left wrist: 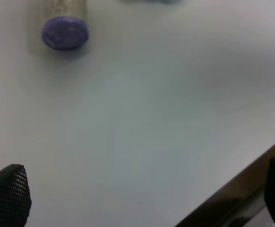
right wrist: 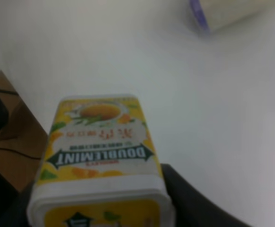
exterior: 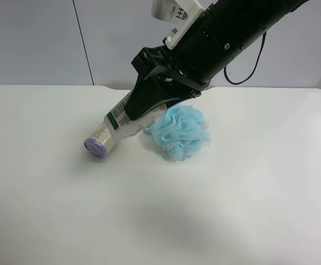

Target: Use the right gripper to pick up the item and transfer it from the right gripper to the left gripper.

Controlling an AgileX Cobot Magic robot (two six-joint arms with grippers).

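The robot's left gripper will next close on the barcode-label end (exterior: 116, 120) of the small white box, which sticks out past the right gripper's fingers.
The item (exterior: 120, 119), a small white box with a green barcode label, is gripped by my right gripper (exterior: 145, 108) on the mostly black arm reaching in from the exterior high view's upper right. The right wrist view shows the box (right wrist: 99, 142) close up, with yellow-orange print, between the dark fingers (right wrist: 189, 201). The box sits right by the cream roll; whether it is off the table I cannot tell. My left gripper (left wrist: 142, 198) is open and empty above bare table, with one fingertip (left wrist: 7, 196) at each lower corner of its view. It is out of the exterior high view.
A cream roll with a purple end (exterior: 97, 144) lies next to the box and also shows in the left wrist view (left wrist: 65, 33). A fluffy blue pouf (exterior: 182, 132) lies beside the right gripper. The white table (exterior: 248, 193) has an edge (left wrist: 232, 194) near the left gripper.
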